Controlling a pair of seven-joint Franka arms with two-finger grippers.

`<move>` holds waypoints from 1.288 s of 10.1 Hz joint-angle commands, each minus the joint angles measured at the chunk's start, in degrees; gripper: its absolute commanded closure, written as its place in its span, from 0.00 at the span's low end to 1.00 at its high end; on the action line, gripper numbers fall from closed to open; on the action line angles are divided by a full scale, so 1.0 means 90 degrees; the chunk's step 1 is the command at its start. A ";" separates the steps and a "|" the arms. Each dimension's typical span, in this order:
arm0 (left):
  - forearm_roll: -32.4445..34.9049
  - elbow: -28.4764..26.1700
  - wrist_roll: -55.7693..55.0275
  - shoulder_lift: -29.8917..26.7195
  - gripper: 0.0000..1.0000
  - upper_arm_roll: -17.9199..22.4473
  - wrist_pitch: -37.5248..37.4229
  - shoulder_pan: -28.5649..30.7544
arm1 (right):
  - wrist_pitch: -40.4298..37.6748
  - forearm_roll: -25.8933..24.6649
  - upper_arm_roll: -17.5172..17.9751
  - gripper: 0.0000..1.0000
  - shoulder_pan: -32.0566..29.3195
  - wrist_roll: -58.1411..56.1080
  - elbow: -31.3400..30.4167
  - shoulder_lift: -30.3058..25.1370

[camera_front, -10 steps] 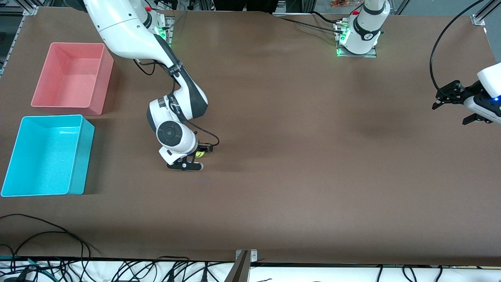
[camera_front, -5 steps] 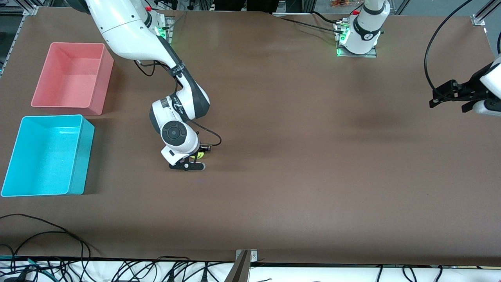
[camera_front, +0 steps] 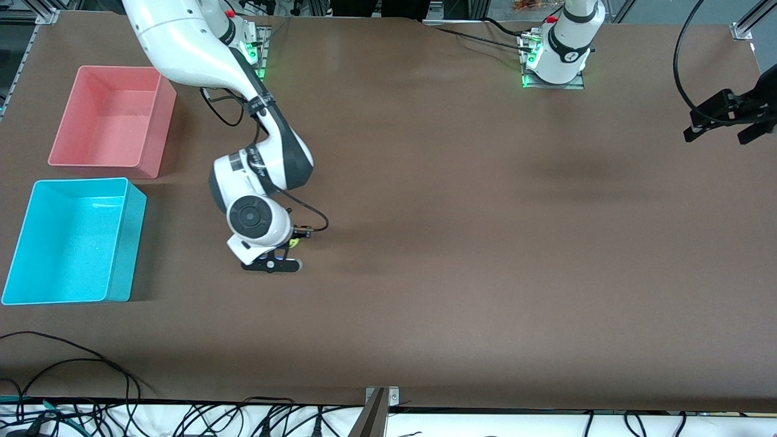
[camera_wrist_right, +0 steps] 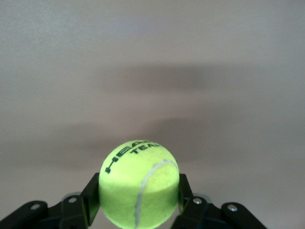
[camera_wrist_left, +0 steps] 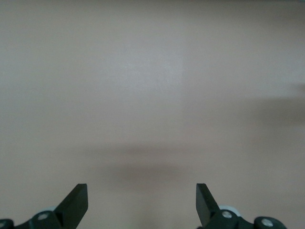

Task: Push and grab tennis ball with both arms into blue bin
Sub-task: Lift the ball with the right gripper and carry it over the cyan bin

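Observation:
My right gripper has the tennis ball to place. Next, I put it down inside the blue bin point(camera_front: 111, 208), near its pink bin end.
The yellow-green tennis ball point(camera_wrist_right: 139, 183) with dark lettering sits clamped between the black fingers point(camera_wrist_right: 90, 196) of my right gripper point(camera_wrist_right: 139, 196), which is shut on it. In the front view only a sliver of the ball point(camera_front: 294, 243) shows beside the right gripper point(camera_front: 290, 250), over the brown table toward the right arm's end. The cyan blue bin point(camera_front: 128, 243) stands open at that end of the table. My left gripper point(camera_front: 715, 139) hangs open at the left arm's end. In its wrist view the left gripper point(camera_wrist_left: 142, 200) has only bare table between its fingers.
A pink bin point(camera_front: 159, 121) stands beside the blue bin, farther from the front camera. Cables point(camera_front: 73, 358) trail along the table's front edge. The left arm's base point(camera_front: 555, 60) stands at the table's back edge.
The right gripper has closed on the ball and shifted with it toward the blue bin. The left gripper has pulled back toward the table's back edge, still open.

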 commanded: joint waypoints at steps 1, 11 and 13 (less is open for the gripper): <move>0.0026 0.0229 -0.1883 -0.0124 0.00 -0.0448 -0.0152 -0.0021 | -0.1248 0.0002 -0.0585 0.76 -0.0003 -0.1068 0.0325 -0.0653; 0.0065 0.0328 -0.2741 0.0316 0.00 -0.0088 -0.0123 -0.0871 | -0.0904 0.0032 -0.3855 0.76 -0.0042 -0.4378 -0.1780 -0.2217; 0.0045 0.0416 -0.2751 0.0365 0.00 -0.0088 -0.0152 -0.0861 | 0.0353 0.0032 -0.4607 0.75 -0.0061 -0.5481 -0.3067 -0.2627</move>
